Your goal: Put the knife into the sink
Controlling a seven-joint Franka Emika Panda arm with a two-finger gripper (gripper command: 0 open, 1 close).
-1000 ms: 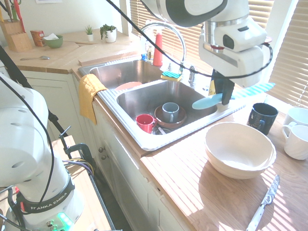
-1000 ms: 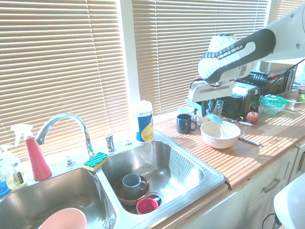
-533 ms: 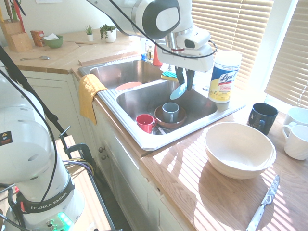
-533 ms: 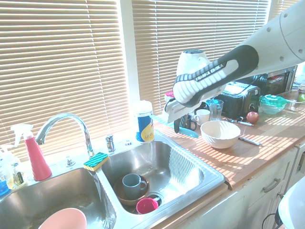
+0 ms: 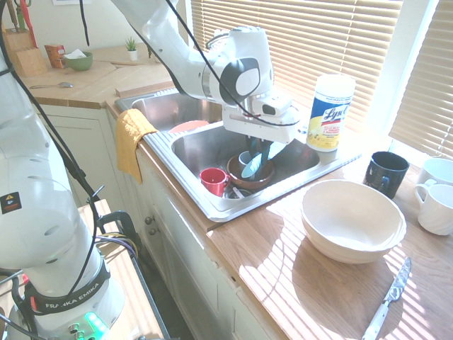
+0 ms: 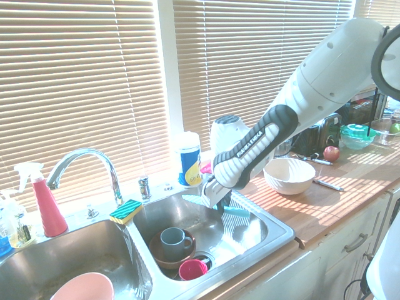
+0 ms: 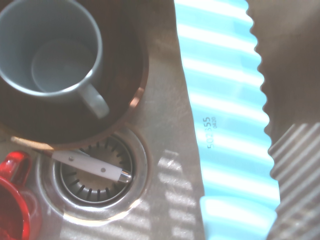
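The gripper I move will release the turquoise knife on the bottom of the sink (image 6: pixel 217 245) (image 7: pixel 186 160) next to the drain, across from the red cup.
My gripper (image 5: pixel 261 149) is shut on the turquoise knife (image 5: pixel 253 166) and holds it over one basin of the steel sink (image 5: pixel 206 206). In the second exterior view the knife (image 6: pixel 238 212) lies roughly level, sticking out on both sides of the gripper (image 6: pixel 222 201), well above the basin floor of the sink (image 6: pixel 282 234). The wrist view shows the knife's (image 7: pixel 225 125) striped, serrated blade over the basin floor, beside the drain (image 7: pixel 95 175).
A grey mug (image 6: pixel 174 239) sits in a brown bowl (image 6: pixel 164 257) under the arm, with a red cup (image 5: pixel 213 180) beside it. On the counter are a white bowl (image 5: pixel 352 219), a silver knife (image 5: pixel 387 299), a dark mug (image 5: pixel 385 173) and a wipes canister (image 5: pixel 330 113). A yellow cloth (image 5: pixel 131 138) hangs over the sink's edge.
The arm has carried the knife from above the counter near the white bowl across to the sink and lowered it into the basin. The grip has stayed shut.
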